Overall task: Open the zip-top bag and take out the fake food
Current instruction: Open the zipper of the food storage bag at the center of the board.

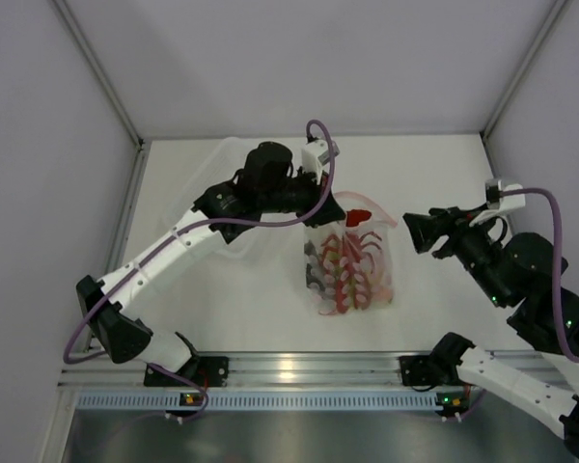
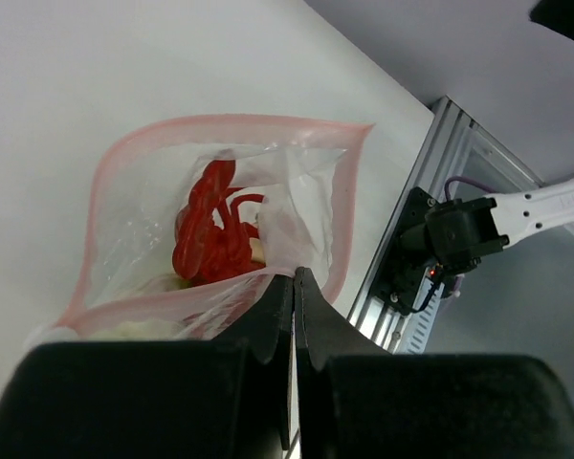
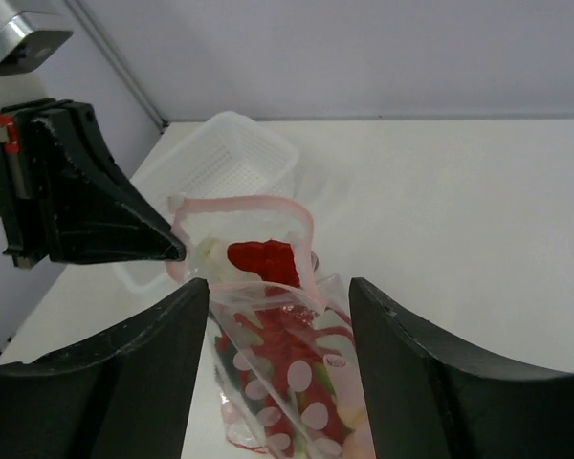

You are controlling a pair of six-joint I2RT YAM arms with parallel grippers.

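The robot's right gripper will next move to the pink rim at the opening of the zip-top bag and close there.
The zip-top bag (image 1: 352, 260) hangs from my left gripper above mid-table, its pink-rimmed mouth open at the top. The red lobster (image 2: 210, 234) stands inside with its top at the mouth, also seen in the right wrist view (image 3: 266, 260). Other fake food lies lower in the bag (image 3: 297, 392); green and pale pieces show but are blurred. My left gripper (image 2: 294, 275) is shut on the bag's pink zip strip (image 2: 172, 301) and holds the left rim up (image 1: 314, 207). My right gripper (image 3: 277, 287) is open and empty, just right of the bag (image 1: 417, 231), facing it.
A rigid clear tray (image 3: 234, 158) (image 1: 224, 154) sits behind the bag at the left, partly under my left arm. The aluminium rail (image 1: 289, 367) runs along the near table edge. White walls close in the table at left, back and right.
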